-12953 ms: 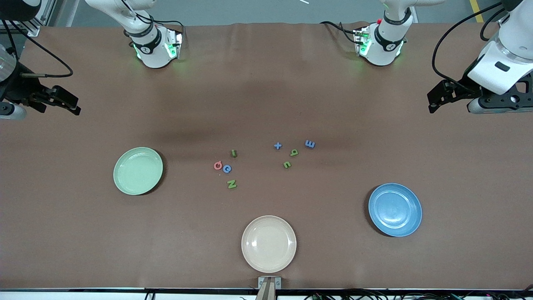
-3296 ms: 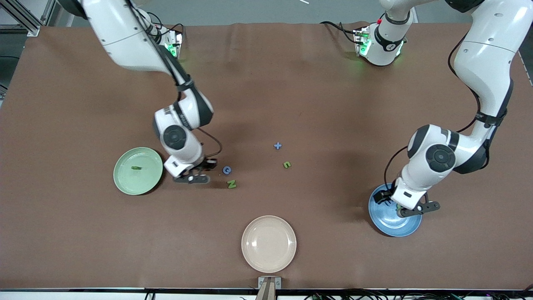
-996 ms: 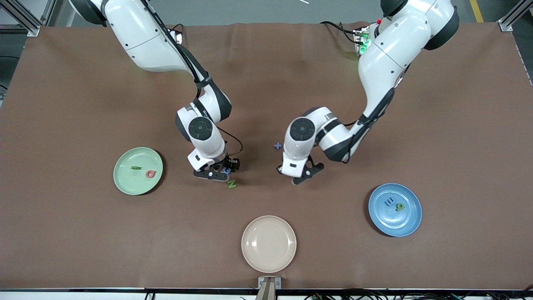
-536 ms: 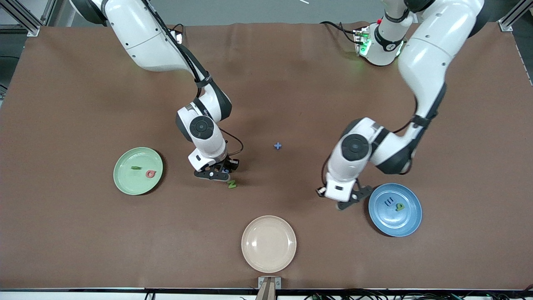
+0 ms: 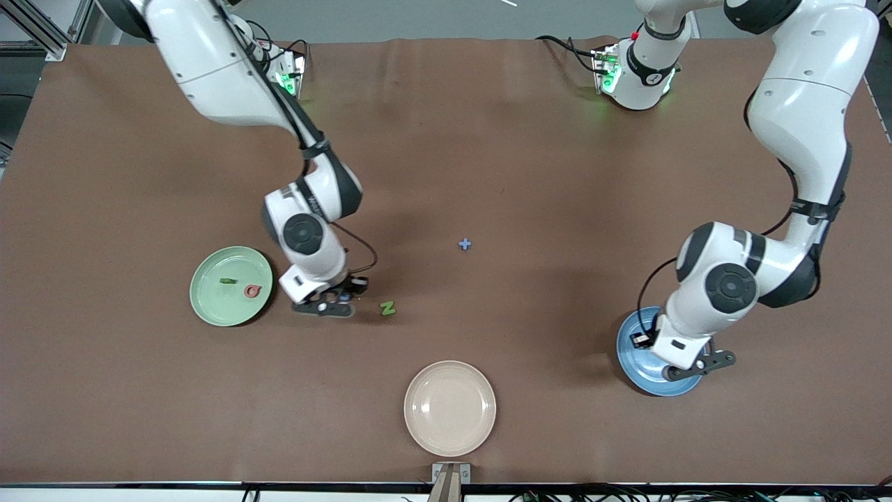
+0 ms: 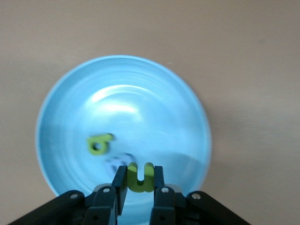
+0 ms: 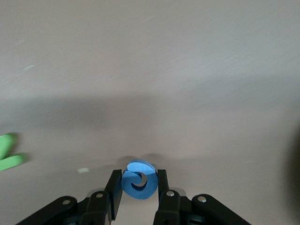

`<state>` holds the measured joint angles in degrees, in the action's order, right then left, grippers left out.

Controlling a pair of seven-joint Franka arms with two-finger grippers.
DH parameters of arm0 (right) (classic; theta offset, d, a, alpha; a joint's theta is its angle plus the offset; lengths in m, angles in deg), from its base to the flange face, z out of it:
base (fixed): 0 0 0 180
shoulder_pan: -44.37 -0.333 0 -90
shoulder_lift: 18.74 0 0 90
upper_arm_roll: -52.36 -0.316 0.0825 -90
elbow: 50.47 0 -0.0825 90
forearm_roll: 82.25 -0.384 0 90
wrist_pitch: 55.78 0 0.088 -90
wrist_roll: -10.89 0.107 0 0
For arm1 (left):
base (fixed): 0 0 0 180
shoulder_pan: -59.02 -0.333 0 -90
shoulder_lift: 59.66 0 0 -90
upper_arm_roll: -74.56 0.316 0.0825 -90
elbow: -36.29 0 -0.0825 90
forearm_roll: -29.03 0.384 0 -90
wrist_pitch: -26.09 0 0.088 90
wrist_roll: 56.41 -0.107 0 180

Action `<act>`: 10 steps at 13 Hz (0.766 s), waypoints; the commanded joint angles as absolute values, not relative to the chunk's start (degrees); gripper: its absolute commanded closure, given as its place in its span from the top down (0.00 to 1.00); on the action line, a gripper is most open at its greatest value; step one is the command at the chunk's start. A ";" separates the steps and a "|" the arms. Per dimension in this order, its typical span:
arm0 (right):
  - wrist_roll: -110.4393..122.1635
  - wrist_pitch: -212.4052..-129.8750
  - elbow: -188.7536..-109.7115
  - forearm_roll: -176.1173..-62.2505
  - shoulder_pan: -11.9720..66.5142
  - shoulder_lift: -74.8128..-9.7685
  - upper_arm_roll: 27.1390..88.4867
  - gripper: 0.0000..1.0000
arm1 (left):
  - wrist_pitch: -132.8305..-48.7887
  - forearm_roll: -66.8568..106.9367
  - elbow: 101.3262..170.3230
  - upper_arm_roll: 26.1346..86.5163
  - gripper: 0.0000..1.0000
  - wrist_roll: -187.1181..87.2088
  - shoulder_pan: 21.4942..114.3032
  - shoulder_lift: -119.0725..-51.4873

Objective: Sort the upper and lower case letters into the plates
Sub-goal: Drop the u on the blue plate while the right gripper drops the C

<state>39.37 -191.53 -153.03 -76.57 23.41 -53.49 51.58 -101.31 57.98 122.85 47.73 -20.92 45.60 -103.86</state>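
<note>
Next, I set the blue round letter down in the green plate (image 5: 236, 295) next to the pinkish red letter with my right gripper.
My left gripper (image 5: 686, 362) is over the blue plate (image 5: 635, 348) and is shut on a green letter (image 6: 140, 182), seen between the fingers in the left wrist view. In that plate (image 6: 140, 93) lie another green letter (image 6: 100, 143) and a blurred blue one (image 6: 117, 161). My right gripper (image 5: 326, 304) is shut on a blue round letter (image 7: 139, 183), low over the table between the pale green plate (image 5: 209, 310) and a green N (image 5: 387, 307). The green plate holds a green letter (image 5: 226, 281) and a pinkish red one (image 5: 251, 291). A blue plus (image 5: 465, 244) lies mid-table.
A beige plate (image 5: 449, 408) sits near the table's front edge, nearer to the front camera than the green N. The N's edge also shows in the right wrist view (image 7: 7, 154). Both arm bases stand along the table's edge farthest from the front camera.
My left gripper carried the green letter from mid-table to over the blue plate. My right gripper closed on the blue letter and moved it toward the green plate.
</note>
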 commanded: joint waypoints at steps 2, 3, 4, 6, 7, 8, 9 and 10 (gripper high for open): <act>24.47 -187.71 -159.61 -75.75 33.71 -44.24 50.34 0.00 | -104.14 58.48 122.24 48.89 0.64 -23.89 45.75 -106.41; 21.47 -187.71 -160.68 -75.75 35.82 -43.62 50.34 0.00 | -107.47 58.21 122.94 48.99 1.00 -23.36 45.40 -106.33; 19.09 -188.14 -161.82 -75.75 37.58 -43.18 50.43 0.00 | -107.42 58.21 123.30 48.99 1.00 -23.36 45.31 -105.98; 15.39 -189.98 -163.84 -75.75 41.01 -43.26 50.34 0.00 | -106.89 58.12 123.47 47.68 1.00 -20.13 46.45 -104.93; 14.07 -191.82 -164.81 -75.75 42.16 -43.43 50.34 0.00 | -104.71 58.12 123.65 45.41 1.00 -16.97 47.15 -104.57; 12.75 -193.93 -166.12 -75.75 43.30 -43.61 50.34 0.00 | -102.69 58.12 123.65 42.95 1.00 -11.90 48.03 -104.57; 12.22 -196.21 -166.92 -75.83 44.10 -43.87 50.34 0.00 | -102.41 58.12 123.91 40.92 1.00 -6.19 49.17 -104.83; 12.13 -197.97 -167.63 -75.75 44.28 -44.40 50.34 0.00 | -102.41 58.65 124.70 39.77 1.00 -0.39 51.18 -105.01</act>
<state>12.91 -194.64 -164.91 -76.55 42.64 -44.97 51.58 -103.70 57.97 122.91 41.41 -9.41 47.97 -106.28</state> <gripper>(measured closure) 0.652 0.004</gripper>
